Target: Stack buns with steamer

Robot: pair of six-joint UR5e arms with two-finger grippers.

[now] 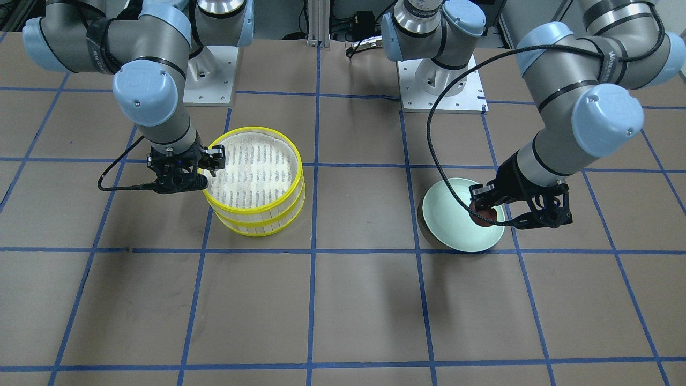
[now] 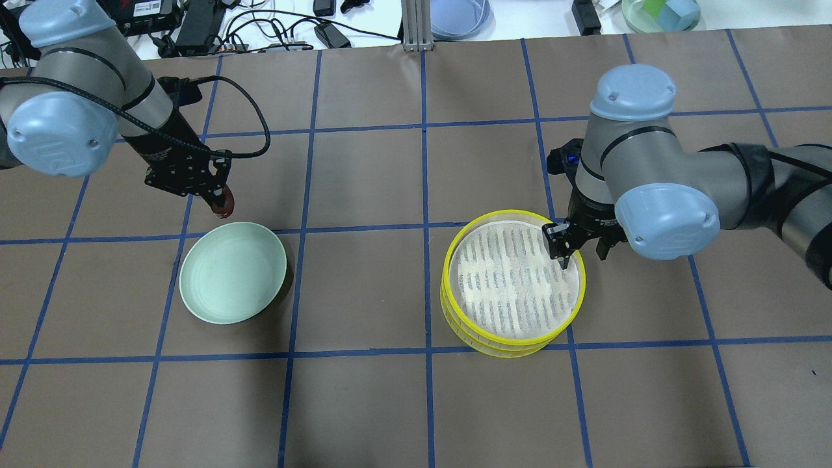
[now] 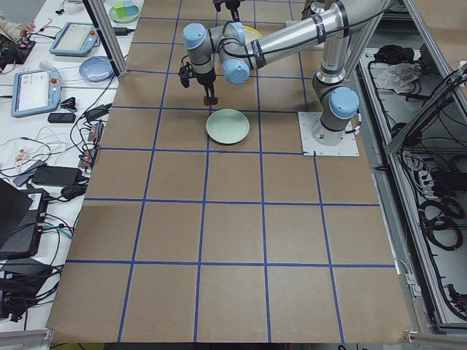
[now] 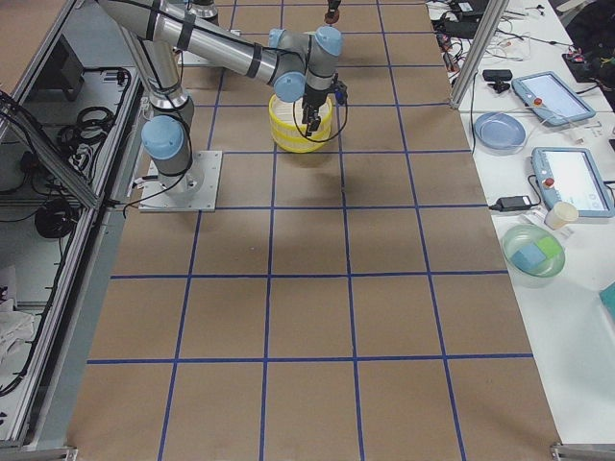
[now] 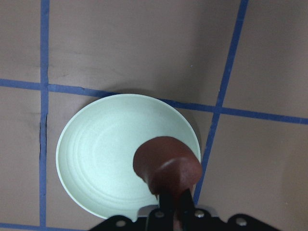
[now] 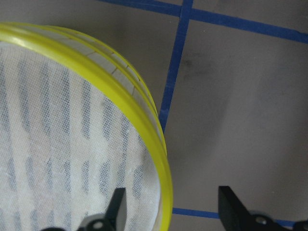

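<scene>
My left gripper has the dark reddish-brown bun to put down. It will let go of it on the steamer's white liner (image 1: 275,181), near the outward rim, about midway between the left and right sides.
My left gripper (image 2: 221,203) is shut on the dark reddish-brown bun (image 2: 225,208). It holds the bun well above the pale green plate (image 2: 233,273). The left wrist view shows the bun (image 5: 166,167) over the otherwise bare plate (image 5: 96,154). My right gripper (image 2: 582,252) is open and straddles the right rim of the yellow two-tier steamer (image 2: 507,286), one finger inside and one outside (image 6: 174,207). The steamer's white liner (image 6: 57,144) is bare. The cream-white bun is out of view.
The brown table has a blue tape grid. The arms' base plates (image 1: 442,86) (image 1: 209,75) stand at the robot side. Cables and a bowl with blocks (image 2: 660,13) lie beyond the far edge. The left arm's cable (image 1: 437,155) loops over the plate.
</scene>
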